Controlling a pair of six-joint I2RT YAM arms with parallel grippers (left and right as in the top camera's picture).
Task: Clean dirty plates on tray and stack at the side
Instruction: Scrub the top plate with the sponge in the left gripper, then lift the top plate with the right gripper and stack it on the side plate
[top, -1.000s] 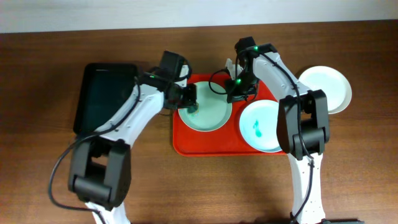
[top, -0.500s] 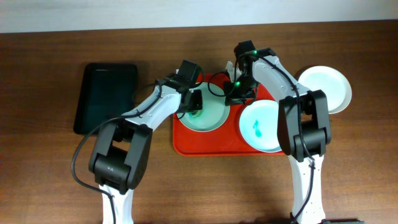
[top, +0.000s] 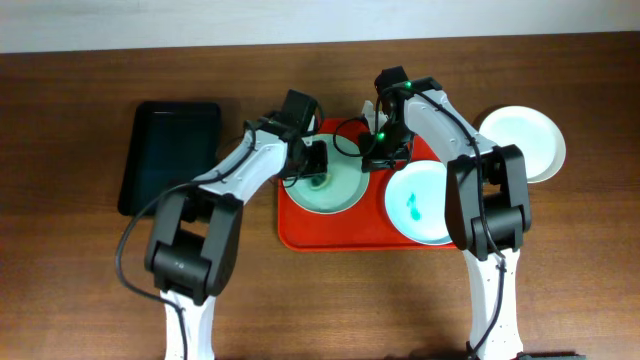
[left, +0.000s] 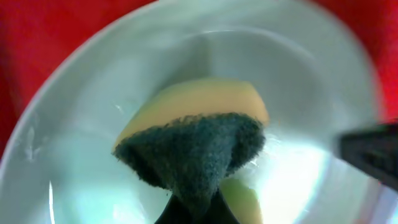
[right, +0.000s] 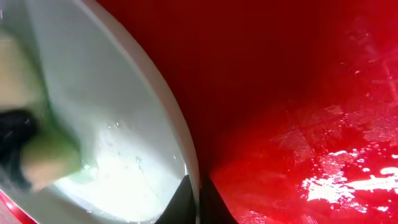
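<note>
I should let go of the pale green plate with my right gripper on top of the white plate (top: 524, 143) next to the red tray.
The red tray (top: 340, 228) holds two plates. On its left lies a pale green plate (top: 340, 190). My left gripper (top: 314, 165) is shut on a yellow and dark green sponge (left: 199, 146) and presses it into this plate (left: 93, 162). My right gripper (top: 375, 155) is shut on the right rim of the same plate (right: 124, 143). A second plate (top: 425, 205) with a teal smear lies on the tray's right. A third white plate (top: 525, 140) lies on the table to the right of the tray.
A smaller black tray (top: 170, 155) lies on the wooden table at the left. The wet red tray floor (right: 311, 124) fills the right half of the right wrist view.
My left gripper has moved a little right across the left plate with the sponge. The right gripper has stayed on the plate's rim.
</note>
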